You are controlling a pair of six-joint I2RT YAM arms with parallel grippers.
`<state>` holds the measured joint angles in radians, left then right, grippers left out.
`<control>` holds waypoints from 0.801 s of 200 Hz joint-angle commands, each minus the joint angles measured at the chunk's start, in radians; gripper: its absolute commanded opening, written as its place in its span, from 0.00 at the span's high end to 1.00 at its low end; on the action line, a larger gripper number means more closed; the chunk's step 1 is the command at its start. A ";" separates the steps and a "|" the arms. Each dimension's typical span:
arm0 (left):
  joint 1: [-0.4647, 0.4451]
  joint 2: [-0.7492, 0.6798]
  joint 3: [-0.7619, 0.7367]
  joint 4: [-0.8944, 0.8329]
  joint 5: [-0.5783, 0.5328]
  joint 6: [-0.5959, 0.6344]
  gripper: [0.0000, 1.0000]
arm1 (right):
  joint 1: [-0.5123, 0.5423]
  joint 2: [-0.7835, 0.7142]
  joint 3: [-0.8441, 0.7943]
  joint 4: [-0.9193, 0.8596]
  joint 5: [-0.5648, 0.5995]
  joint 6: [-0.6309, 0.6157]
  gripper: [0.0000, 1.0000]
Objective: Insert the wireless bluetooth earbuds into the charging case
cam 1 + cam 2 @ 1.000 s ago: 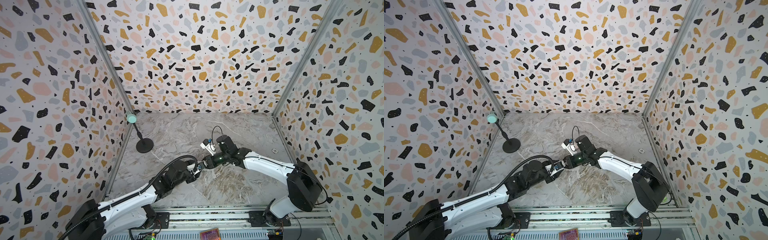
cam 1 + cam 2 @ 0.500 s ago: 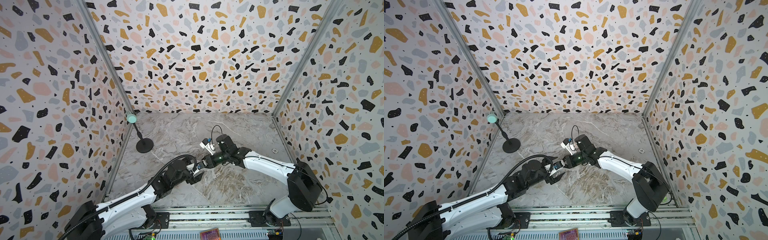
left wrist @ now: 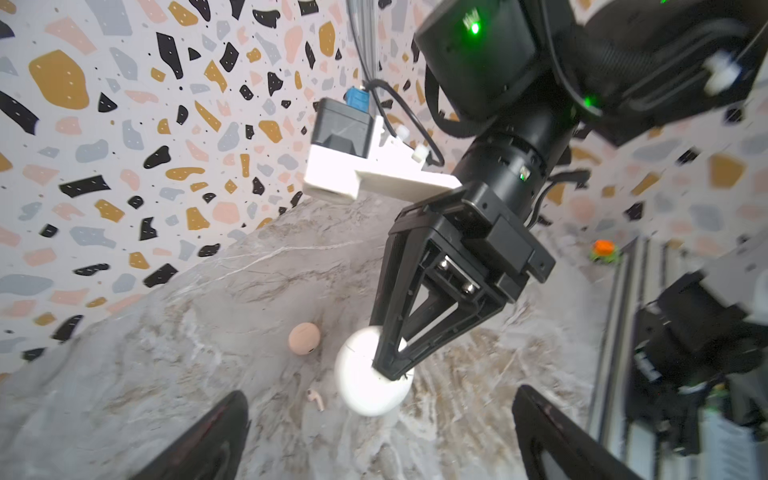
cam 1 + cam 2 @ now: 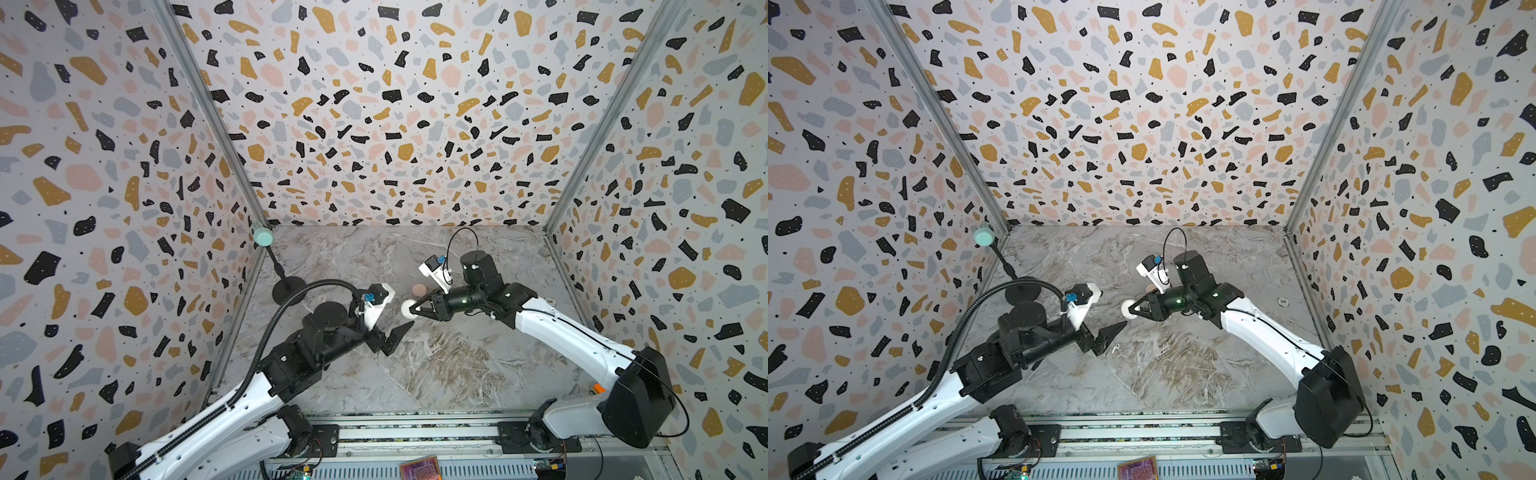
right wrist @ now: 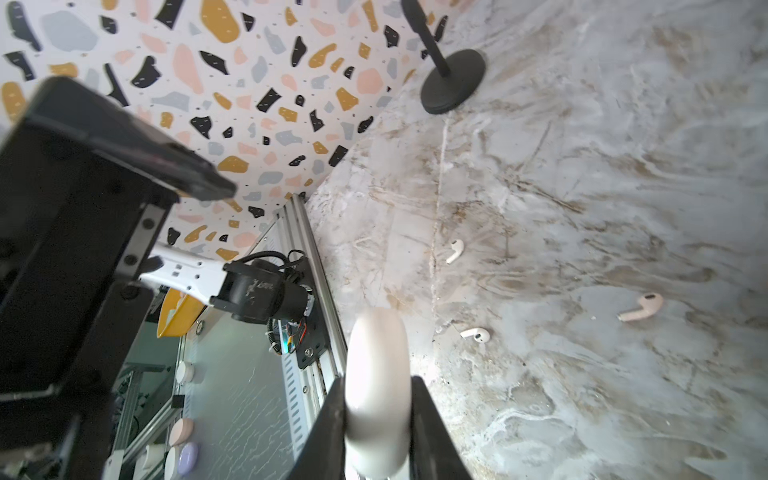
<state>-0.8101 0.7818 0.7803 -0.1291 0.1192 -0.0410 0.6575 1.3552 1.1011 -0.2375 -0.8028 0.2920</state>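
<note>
Next, my left gripper closes on the white charging case's free edge [image 4: 404, 311] [image 3: 354, 390], opposite the fingers of my right gripper.
My right gripper [image 4: 412, 311] [image 5: 377, 415] is shut on a round white charging case [image 4: 407, 309] [image 4: 1128, 309] [image 3: 365, 384] [image 5: 376, 374], held edge-on above the marble floor, with its lid looking closed. My left gripper [image 4: 388, 338] [image 4: 1100, 340] [image 3: 380, 449] stands open and empty just short of the case. A pink round case [image 4: 419, 289] [image 3: 304, 338] lies behind it. Loose on the floor are two white earbuds [image 5: 455, 250] [image 5: 475, 333] and a pale pink earbud [image 5: 642, 306] [image 3: 316, 400].
A black microphone stand [image 4: 289, 289] [image 4: 1019, 291] [image 5: 453, 81] with a teal head [image 4: 262, 237] stands at the back left by the wall. A small round token [image 4: 1283, 301] lies near the right wall. Terrazzo walls close three sides; a metal rail [image 4: 415, 432] runs along the front.
My left gripper has opened wide and drawn back a little from the white case. The right gripper holds the case higher up than before.
</note>
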 commanded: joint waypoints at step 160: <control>0.124 -0.020 -0.057 -0.137 0.562 -0.252 0.31 | 0.116 -0.115 -0.015 -0.070 -0.204 -0.240 1.00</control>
<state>-0.6899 0.7578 0.7109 -0.2554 0.6754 -0.3237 0.7616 1.2762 1.0946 -0.2813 -0.9783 0.0925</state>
